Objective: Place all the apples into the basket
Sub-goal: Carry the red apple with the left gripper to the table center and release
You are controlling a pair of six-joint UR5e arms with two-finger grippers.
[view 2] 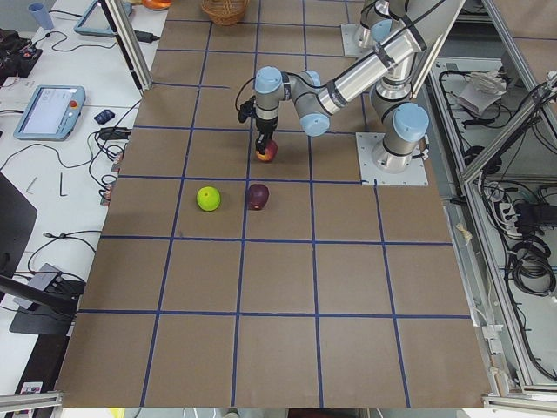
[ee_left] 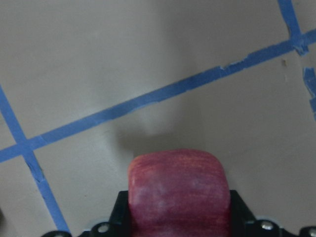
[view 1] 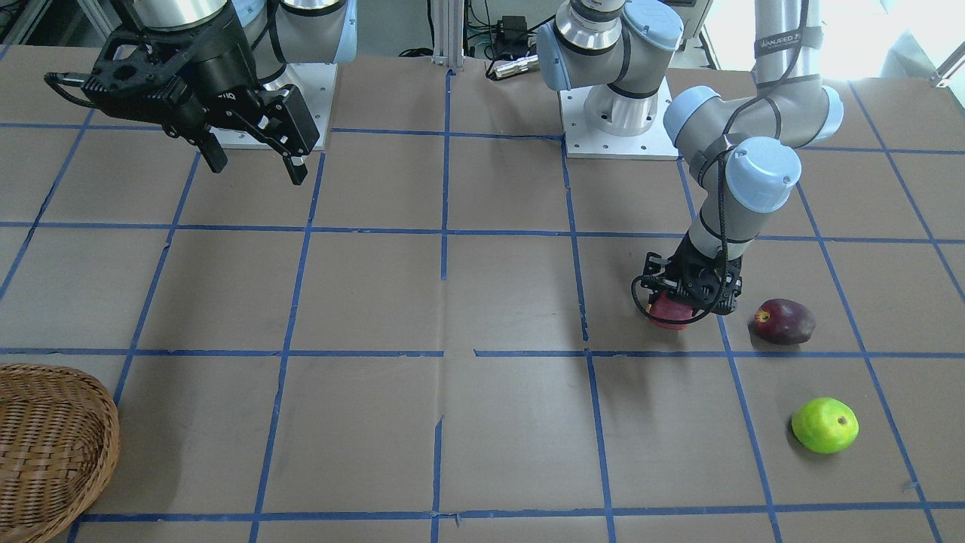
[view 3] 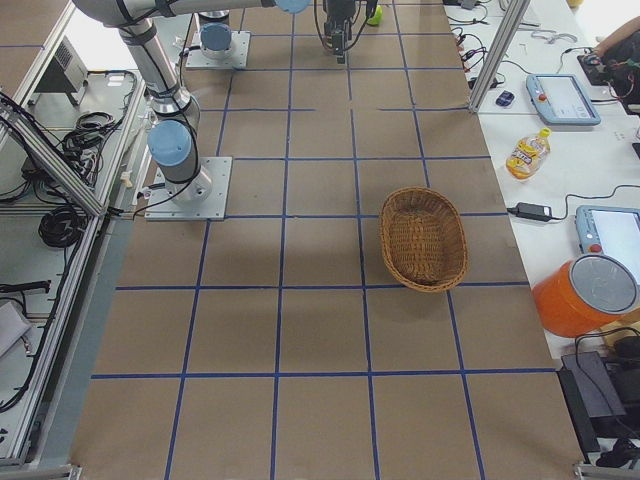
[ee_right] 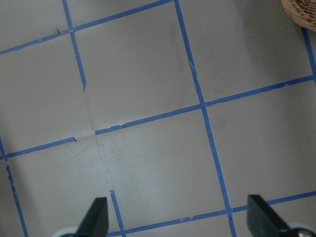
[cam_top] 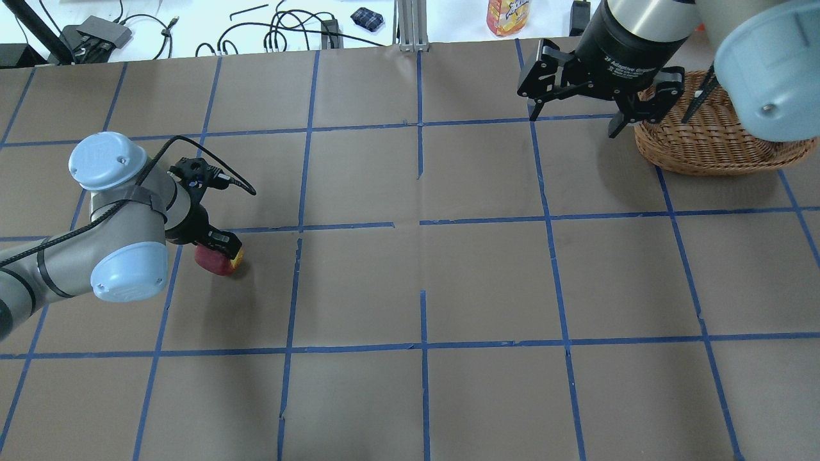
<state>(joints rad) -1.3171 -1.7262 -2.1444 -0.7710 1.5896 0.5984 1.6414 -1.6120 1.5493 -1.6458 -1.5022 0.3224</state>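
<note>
Next, my left gripper releases the red apple on the bare table [view 1: 412,288] next to the broken end of the blue tape, toward the basket.
My left gripper [view 1: 673,303] is shut on the red apple [view 1: 668,313] with a yellowish patch [cam_top: 219,261], at or just above the table. The wrist view shows the red apple [ee_left: 178,192] filling the space between the jaws. The dark purple-maroon apple [view 1: 784,322] and the lime green apple [view 1: 825,425] lie on the table beside it; they also show in the left-side view [view 2: 258,197] [view 2: 207,198]. The wicker basket [view 1: 53,445] [cam_top: 711,137] stands at the table's far opposite end. My right gripper [view 1: 258,170] [cam_top: 574,121] hangs open and empty above the table near the basket.
The table is brown paper with a blue tape grid. Both arm bases [view 1: 622,121] are bolted along the robot's edge. Beyond the table's edge lie cables, a yellow bottle [cam_top: 506,13] and tablets [view 3: 565,95].
</note>
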